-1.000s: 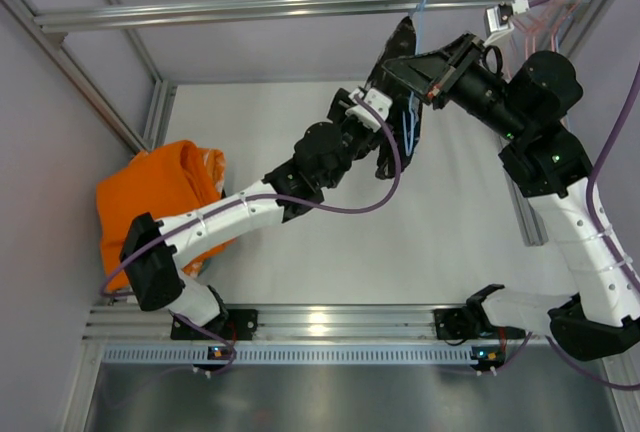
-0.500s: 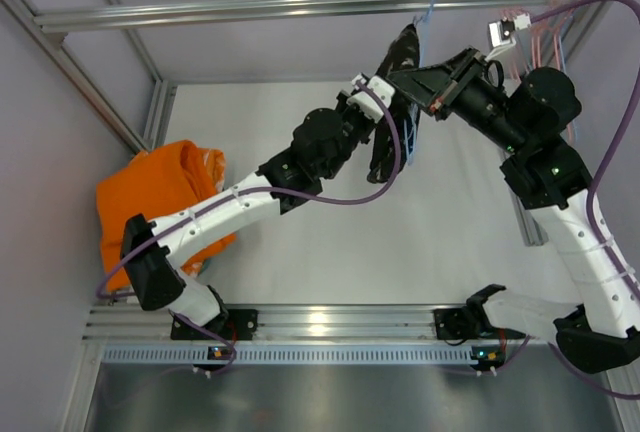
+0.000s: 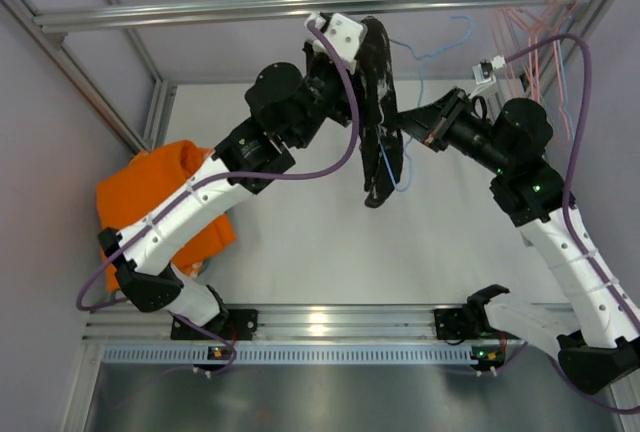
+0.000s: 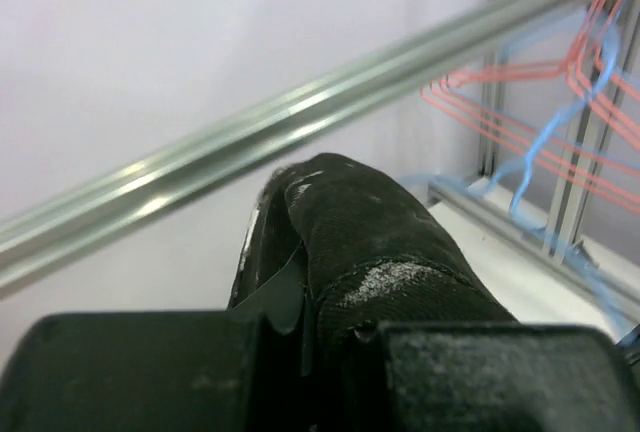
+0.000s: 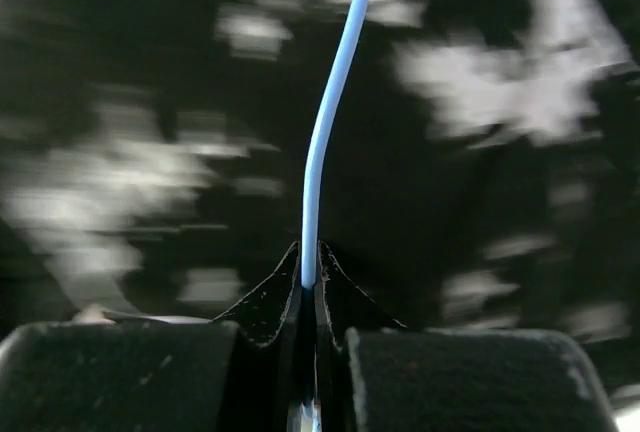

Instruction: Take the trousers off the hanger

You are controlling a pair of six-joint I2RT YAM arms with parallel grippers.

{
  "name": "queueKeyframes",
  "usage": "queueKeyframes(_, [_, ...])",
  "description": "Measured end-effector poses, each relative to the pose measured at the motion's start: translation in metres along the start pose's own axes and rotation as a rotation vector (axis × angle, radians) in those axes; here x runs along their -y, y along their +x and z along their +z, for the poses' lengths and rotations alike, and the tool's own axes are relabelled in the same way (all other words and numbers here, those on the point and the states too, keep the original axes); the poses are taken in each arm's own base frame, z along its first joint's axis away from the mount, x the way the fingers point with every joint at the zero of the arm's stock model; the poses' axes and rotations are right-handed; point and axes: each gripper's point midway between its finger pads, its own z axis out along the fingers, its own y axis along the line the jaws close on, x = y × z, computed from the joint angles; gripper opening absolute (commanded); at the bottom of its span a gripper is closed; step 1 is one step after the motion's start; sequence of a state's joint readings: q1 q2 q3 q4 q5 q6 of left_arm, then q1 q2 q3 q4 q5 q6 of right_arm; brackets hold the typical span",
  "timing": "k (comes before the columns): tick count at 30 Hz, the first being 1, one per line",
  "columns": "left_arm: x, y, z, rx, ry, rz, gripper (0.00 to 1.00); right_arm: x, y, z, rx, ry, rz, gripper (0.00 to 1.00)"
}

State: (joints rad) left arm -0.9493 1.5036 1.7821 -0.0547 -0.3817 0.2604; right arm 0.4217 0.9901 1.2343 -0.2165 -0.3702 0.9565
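Observation:
I need to let go of the black trousers with my left gripper on top of the bright orange garment [image 3: 170, 206] at the edge of the table.
The black, white-speckled trousers [image 3: 378, 102] hang in the air below the rail. My left gripper [image 3: 358, 52] is shut on their top edge, and in the left wrist view black fabric [image 4: 380, 242] bulges out between the jaws of the left gripper [image 4: 312, 324]. The light blue hanger [image 3: 419, 70] runs through the trousers, its hook curling to the right. My right gripper [image 3: 404, 122] is shut on its wire. In the right wrist view the blue wire [image 5: 330, 132] rises from the pinched tips of the right gripper [image 5: 310, 277], with the trousers [image 5: 500, 202] filling the background.
A bright orange garment [image 3: 160, 197] lies at the table's left edge. Pink hangers [image 3: 535, 22] hang from the metal rail [image 3: 250, 7] at the far right, seen also as pink hangers [image 4: 520, 87] beside the rail [image 4: 300, 122]. Frame posts stand on both sides.
My left gripper has shut on the trousers and carried them up and to the left. The right gripper has moved toward the front with the hanger wire, and the hanger's hook now sits lower and tilted.

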Motion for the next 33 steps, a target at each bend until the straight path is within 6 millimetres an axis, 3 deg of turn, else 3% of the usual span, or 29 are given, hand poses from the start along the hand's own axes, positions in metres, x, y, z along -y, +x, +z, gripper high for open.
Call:
queueKeyframes(3, [-0.010, -0.037, -0.005, 0.062, -0.004, -0.045, 0.00, 0.026, 0.017, 0.002, -0.053, 0.049, 0.004, 0.00])
queueKeyframes(9, [-0.027, -0.108, -0.017, 0.208, -0.011, -0.122, 0.00, 0.057, 0.041, -0.003, -0.107, 0.100, -0.006, 0.00])
queueKeyframes(14, [-0.040, -0.151, -0.024, 0.307, -0.030, -0.162, 0.00, 0.078, 0.054, -0.008, -0.133, 0.131, -0.047, 0.00])
queueKeyframes(25, [-0.067, -0.183, -0.038, 0.396, -0.098, -0.140, 0.00, 0.117, 0.086, -0.031, -0.224, 0.218, -0.129, 0.00])
queueKeyframes(29, [-0.095, -0.193, -0.044, 0.434, -0.166, -0.129, 0.00, 0.122, 0.095, -0.043, -0.248, 0.226, -0.172, 0.00])
queueKeyframes(33, [-0.133, -0.185, -0.056, 0.423, -0.260, -0.107, 0.00, 0.121, 0.097, -0.049, -0.262, 0.211, -0.227, 0.00])
